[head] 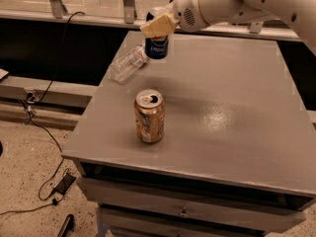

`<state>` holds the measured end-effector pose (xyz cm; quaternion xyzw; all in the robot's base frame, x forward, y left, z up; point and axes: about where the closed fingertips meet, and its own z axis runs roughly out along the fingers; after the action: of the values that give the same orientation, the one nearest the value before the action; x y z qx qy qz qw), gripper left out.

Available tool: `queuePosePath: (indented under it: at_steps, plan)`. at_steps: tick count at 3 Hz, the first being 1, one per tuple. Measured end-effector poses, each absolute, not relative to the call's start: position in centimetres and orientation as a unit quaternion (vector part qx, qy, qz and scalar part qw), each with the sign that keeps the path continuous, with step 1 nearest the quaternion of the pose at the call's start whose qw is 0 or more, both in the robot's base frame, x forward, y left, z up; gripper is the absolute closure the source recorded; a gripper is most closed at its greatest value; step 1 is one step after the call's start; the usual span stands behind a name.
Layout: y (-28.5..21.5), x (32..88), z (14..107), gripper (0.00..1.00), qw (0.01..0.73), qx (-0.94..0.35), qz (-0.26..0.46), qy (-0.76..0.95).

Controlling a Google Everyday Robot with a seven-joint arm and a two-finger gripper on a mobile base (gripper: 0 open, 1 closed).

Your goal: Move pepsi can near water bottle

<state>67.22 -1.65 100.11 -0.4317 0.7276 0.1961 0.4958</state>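
Note:
The robot's gripper needs to release the pepsi can close beside the clear water bottle, on the table (149,77) behind the gold-brown can.
The dark blue pepsi can (158,47) hangs upright in my gripper (158,24), which is shut on its top part. It is held just above the grey table (232,107) near the far left edge. The clear crinkled water bottle (126,63) lies on its side right beside the can, to its left, its cap end close to the can. My cream arm reaches in from the upper right.
A gold-brown can (149,116) stands upright near the table's front left. Drawers sit under the tabletop. Cables and a dark object lie on the speckled floor at left. A dark ledge and railing run behind the table.

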Motion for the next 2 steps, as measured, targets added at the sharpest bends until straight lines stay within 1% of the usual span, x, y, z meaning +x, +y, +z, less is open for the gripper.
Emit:
queuePosePath:
  at_steps: [2]
  plan:
    - [-1.33, 67.26, 99.53, 1.0, 0.485, -0.441, 0.203, 0.727]
